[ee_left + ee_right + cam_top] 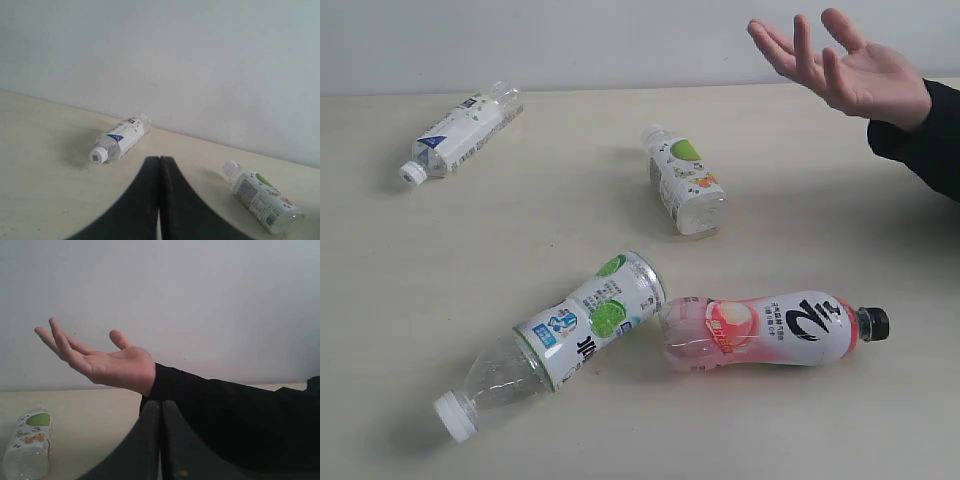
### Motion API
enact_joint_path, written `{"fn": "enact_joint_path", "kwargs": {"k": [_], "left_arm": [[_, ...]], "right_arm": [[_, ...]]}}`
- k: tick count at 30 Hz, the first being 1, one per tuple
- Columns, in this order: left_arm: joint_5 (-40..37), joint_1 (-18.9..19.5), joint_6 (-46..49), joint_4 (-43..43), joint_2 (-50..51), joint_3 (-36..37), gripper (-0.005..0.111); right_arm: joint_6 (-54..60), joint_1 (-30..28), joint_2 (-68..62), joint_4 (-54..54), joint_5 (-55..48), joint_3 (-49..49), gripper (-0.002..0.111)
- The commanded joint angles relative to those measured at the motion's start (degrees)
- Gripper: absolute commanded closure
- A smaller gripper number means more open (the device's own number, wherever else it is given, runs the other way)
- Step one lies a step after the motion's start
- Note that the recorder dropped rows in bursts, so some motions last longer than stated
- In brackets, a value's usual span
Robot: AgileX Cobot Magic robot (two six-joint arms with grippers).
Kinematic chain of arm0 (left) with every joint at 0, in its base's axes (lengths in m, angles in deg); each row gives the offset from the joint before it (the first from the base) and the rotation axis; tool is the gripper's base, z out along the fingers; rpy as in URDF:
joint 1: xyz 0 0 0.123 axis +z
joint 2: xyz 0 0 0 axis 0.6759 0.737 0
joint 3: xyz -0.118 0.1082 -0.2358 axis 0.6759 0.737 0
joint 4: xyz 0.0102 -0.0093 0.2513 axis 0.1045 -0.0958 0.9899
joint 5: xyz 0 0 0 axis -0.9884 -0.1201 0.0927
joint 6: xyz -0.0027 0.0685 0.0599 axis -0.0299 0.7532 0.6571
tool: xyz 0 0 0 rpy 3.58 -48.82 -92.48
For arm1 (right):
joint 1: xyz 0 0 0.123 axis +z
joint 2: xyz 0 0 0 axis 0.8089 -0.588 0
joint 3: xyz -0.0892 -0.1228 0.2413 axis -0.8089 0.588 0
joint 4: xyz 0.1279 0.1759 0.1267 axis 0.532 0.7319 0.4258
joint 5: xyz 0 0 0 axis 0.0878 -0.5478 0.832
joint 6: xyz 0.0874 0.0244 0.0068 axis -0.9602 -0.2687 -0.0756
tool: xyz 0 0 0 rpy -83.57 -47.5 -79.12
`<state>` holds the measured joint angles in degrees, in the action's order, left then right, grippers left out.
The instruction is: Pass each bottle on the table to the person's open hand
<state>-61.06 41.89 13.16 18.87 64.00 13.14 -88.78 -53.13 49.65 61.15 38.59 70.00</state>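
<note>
The pink-white bottle is next for my right gripper, which should close around its fruit print (742, 328), on the bottle's end away from the black cap.
All the bottles lie on their sides on the beige table (800, 210). The white-blue labelled bottle (460, 132) (120, 139) is at the far left. Mid-table lies the small white bottle with green fruit (684, 182) (262, 202) (29, 444). Near the front, the lime-print bottle (560, 340) touches the pink-white bottle with black cap (775, 329). The person's open hand (840, 68) (100, 360) hovers palm up at the far right. My left gripper (159, 159) is shut and empty. My right gripper (161, 403) is shut and empty, well short of the black sleeve (225, 415). Neither gripper shows in the exterior view.
A pale wall (620, 40) runs behind the table's far edge. The person's black-sleeved forearm (925, 140) reaches in from the right above the table.
</note>
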Motion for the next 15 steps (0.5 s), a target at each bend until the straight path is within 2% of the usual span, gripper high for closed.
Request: {"fn": "enact_joint_path", "kwargs": {"k": [1, 10, 15], "left_arm": [[-0.1, -0.4, 0.1, 0.2, -0.4, 0.1, 0.107], [-0.1, -0.4, 0.1, 0.2, -0.4, 0.1, 0.107], [-0.1, -0.4, 0.1, 0.2, -0.4, 0.1, 0.107]], "right_arm": [[0.0, -0.4, 0.4, 0.1, 0.0, 0.2, 0.108], [0.0, -0.4, 0.4, 0.1, 0.0, 0.2, 0.108], [-3.4, -0.4, 0.4, 4.9, 11.7, 0.2, 0.108]]}}
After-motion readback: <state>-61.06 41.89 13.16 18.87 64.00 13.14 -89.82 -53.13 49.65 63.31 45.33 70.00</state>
